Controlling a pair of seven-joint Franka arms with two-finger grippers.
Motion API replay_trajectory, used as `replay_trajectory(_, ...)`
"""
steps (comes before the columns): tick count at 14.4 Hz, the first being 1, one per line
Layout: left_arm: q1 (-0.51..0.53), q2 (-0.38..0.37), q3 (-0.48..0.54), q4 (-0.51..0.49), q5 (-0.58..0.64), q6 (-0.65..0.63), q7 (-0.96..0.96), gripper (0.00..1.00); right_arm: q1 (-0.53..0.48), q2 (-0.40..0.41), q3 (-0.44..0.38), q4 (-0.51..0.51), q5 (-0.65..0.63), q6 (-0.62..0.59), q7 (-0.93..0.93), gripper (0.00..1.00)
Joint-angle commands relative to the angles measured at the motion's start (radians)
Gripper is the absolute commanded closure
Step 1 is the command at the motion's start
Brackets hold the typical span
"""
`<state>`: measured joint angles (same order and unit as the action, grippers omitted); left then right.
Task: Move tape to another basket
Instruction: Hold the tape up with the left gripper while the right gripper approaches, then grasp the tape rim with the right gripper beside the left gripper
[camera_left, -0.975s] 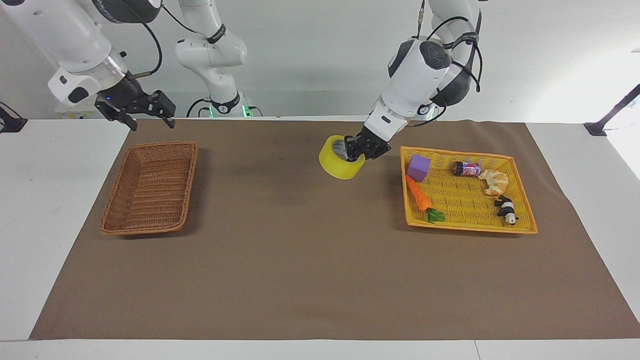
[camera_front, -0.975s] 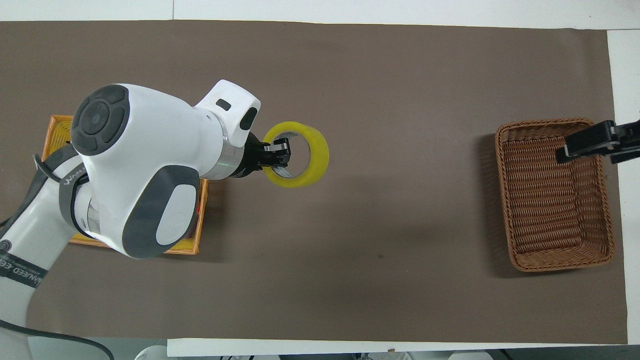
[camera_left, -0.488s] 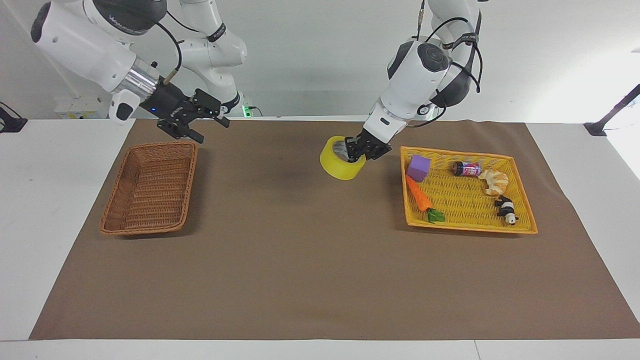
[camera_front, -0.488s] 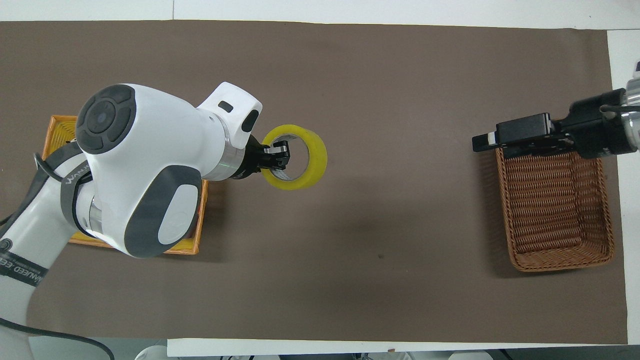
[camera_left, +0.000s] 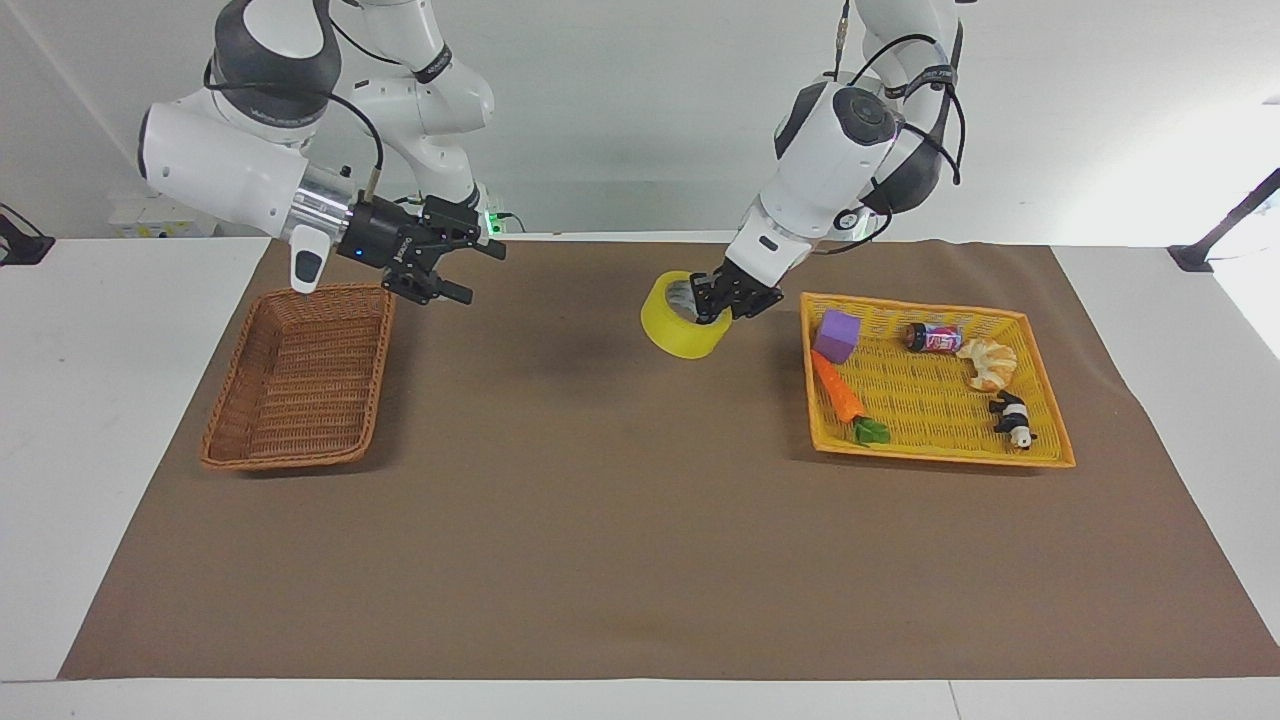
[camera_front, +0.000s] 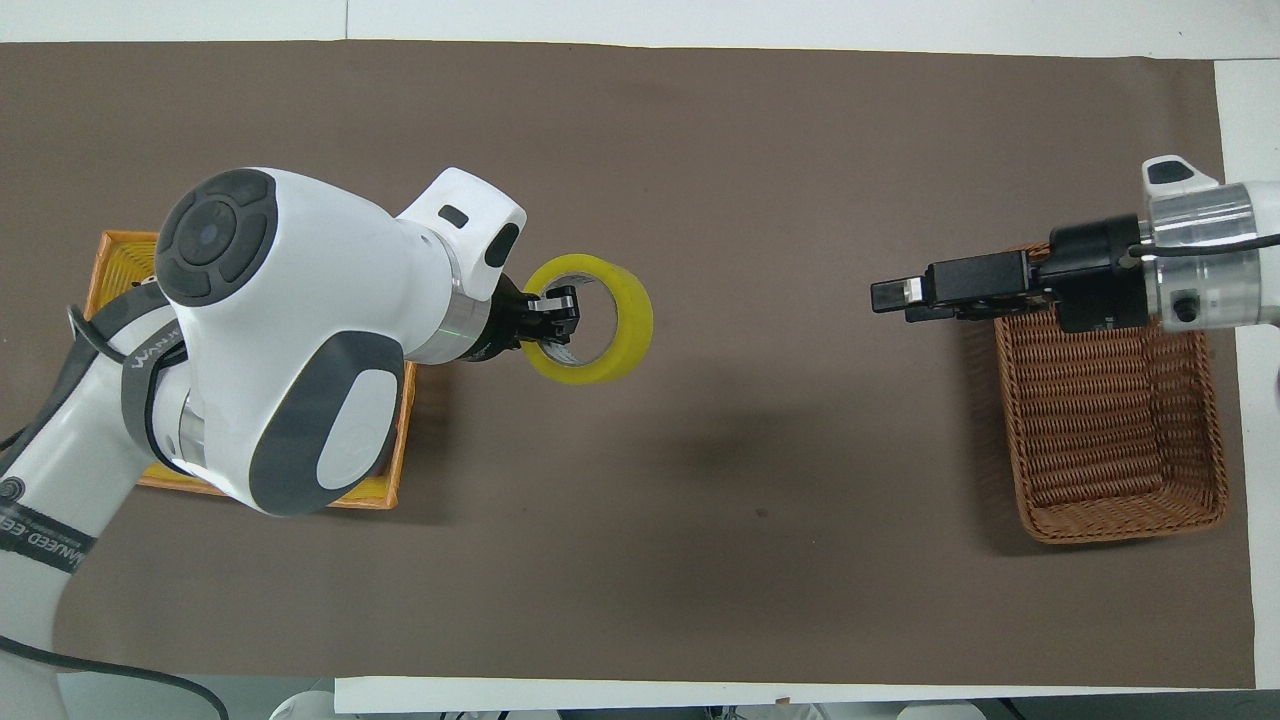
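The right gripper needs to close on the tape's free side (camera_front: 635, 330), straight across the roll from the left gripper, to take the tape over.
The tape (camera_left: 681, 334) (camera_front: 632, 322), a wide yellow roll, hangs tilted high above the brown mat beside the yellow tray. My left gripper (camera_left: 722, 302) (camera_front: 553, 312) is shut on the roll's wall, one finger inside the core ring. The brown wicker basket (camera_left: 300, 375) (camera_front: 1110, 420) lies empty at the right arm's end of the table. My right gripper (camera_left: 478, 273) (camera_front: 888, 297) is open with nothing between its fingers. It hovers over the mat just past the basket's inner corner on the side away from the robots, pointing toward the tape.
The yellow-orange tray (camera_left: 940, 455) (camera_front: 120, 250) holds a purple block (camera_left: 838, 335), a carrot (camera_left: 838, 390), a small can (camera_left: 932, 338), a croissant (camera_left: 988, 363) and a toy panda (camera_left: 1015, 420). The brown mat (camera_left: 600, 520) spans the table between the two baskets.
My right arm has swung from the basket's outer end across its corner toward the table's middle, gripper still open. The tape and left gripper have barely moved.
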<state>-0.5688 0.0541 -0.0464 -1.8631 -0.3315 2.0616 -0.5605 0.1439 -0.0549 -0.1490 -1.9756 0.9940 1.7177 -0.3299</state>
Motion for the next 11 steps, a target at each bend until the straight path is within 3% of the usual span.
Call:
replay_trajectory(1, -0.014, 0.001, 0.013, 0.025, 0.015, -0.034, -0.006, 1.0, 0.066, 0.013, 0.003, -0.012, 0.06, 0.072, -0.015, 0.0)
replay_trajectory(7, -0.014, 0.0, 0.013, 0.025, 0.031, -0.055, -0.006, 1.0, 0.304, 0.058, 0.003, -0.012, 0.081, 0.259, 0.136, 0.0)
replay_trajectory(11, -0.014, -0.002, 0.013, 0.025, 0.031, -0.067, -0.006, 1.0, 0.319, 0.075, 0.003, -0.025, 0.147, 0.278, 0.149, 0.0)
